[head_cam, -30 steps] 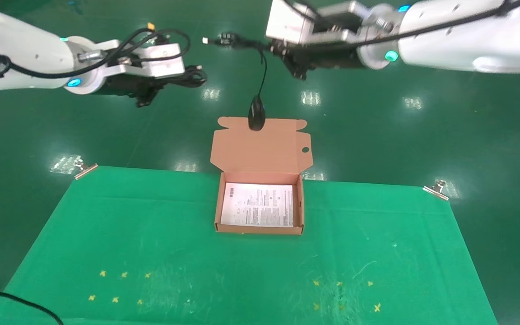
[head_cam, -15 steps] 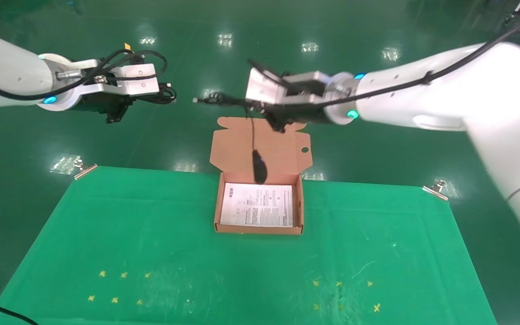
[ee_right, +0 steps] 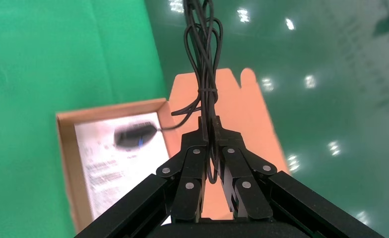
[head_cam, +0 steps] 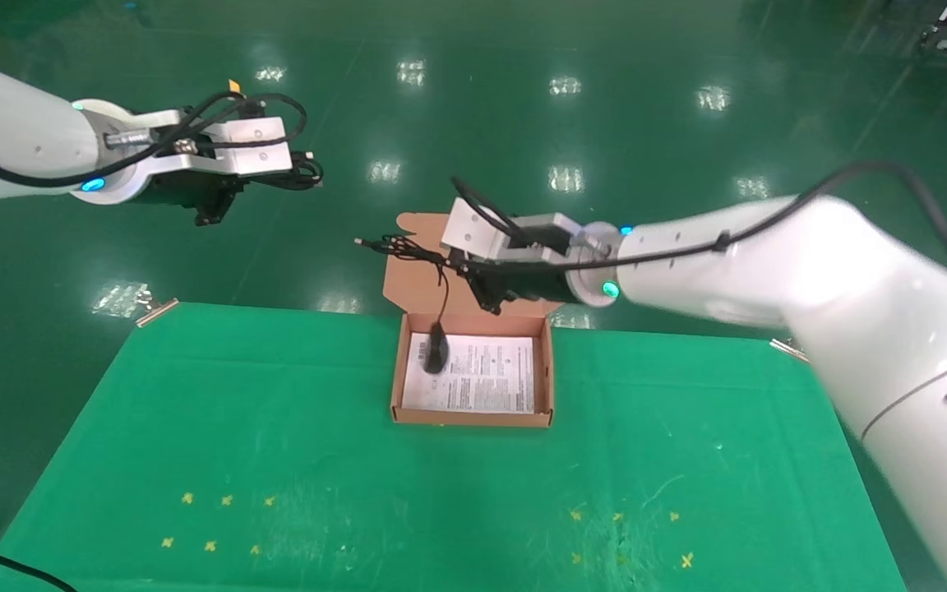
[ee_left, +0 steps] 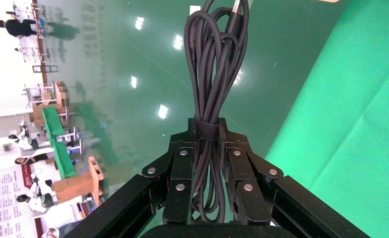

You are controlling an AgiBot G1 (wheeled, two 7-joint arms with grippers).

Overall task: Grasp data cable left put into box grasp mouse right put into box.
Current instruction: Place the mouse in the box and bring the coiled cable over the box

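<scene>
My right gripper is to let go of the black mouse on the white printed sheet (head_cam: 456, 390) (ee_right: 106, 171) by the box's near side, where the mouse will rest.
My right gripper (head_cam: 473, 278) (ee_right: 208, 124) is shut on the thin cord of the mouse and holds it above the box's lid flap. The black mouse (head_cam: 436, 358) (ee_right: 131, 136) hangs from that cord down inside the orange-brown box (head_cam: 395, 374) (ee_right: 66, 163), over the white printed sheet at its far left. My left gripper (head_cam: 223, 201) (ee_left: 207, 130) is shut on the data cable (head_cam: 301, 171) (ee_left: 215, 74), a thick black looped bundle, held high at the far left beyond the table.
The box stands at the far middle edge of the green cloth (head_cam: 276, 427), lid flap (head_cam: 416, 284) open toward the back. Metal clips (head_cam: 153, 308) hold the cloth's far corners. Small yellow marks (head_cam: 219, 522) dot the near cloth. A black cable (head_cam: 13, 551) crosses the near left corner.
My right arm has come down and toward me with the mouse cord. The mouse has dropped from above the lid flap into the box. The left gripper has shifted slightly left with the data cable.
</scene>
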